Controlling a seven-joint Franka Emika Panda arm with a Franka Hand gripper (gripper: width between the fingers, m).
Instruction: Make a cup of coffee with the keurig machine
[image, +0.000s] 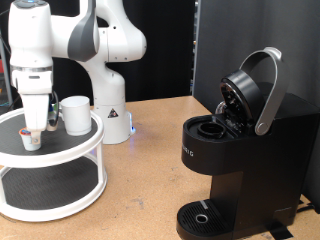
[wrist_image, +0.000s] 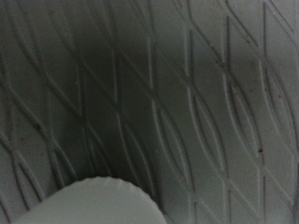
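Next, I close my gripper on the side of the small white pod (image: 32, 142) next to the cup, because the pod chamber of the keurig machine is open for it.
The cup (image: 75, 114), a plain white mug, stands on the top shelf of a round white two-tier stand (image: 70, 148) at the exterior view's left. A small white pod with a reddish band (image: 32, 139) sits beside it on the same shelf. My gripper (image: 38, 122) hangs at the pod's height, left of the cup, with the pod between its fingers. The keurig machine (image: 245, 160), black and boxy, stands at the right with its silver handle (image: 270, 85) raised and its pod chamber (image: 214, 126) open. The wrist view shows a grey patterned mat (wrist_image: 187, 93) and a white rounded edge (wrist_image: 98, 201); no fingers show there.
The arm's white base (image: 112, 115) stands behind the stand on the wooden table (image: 150, 190). The stand's lower shelf (image: 50, 185) holds nothing I can see. The machine's round drip tray (image: 205, 215) is bare. A black backdrop closes the far side.
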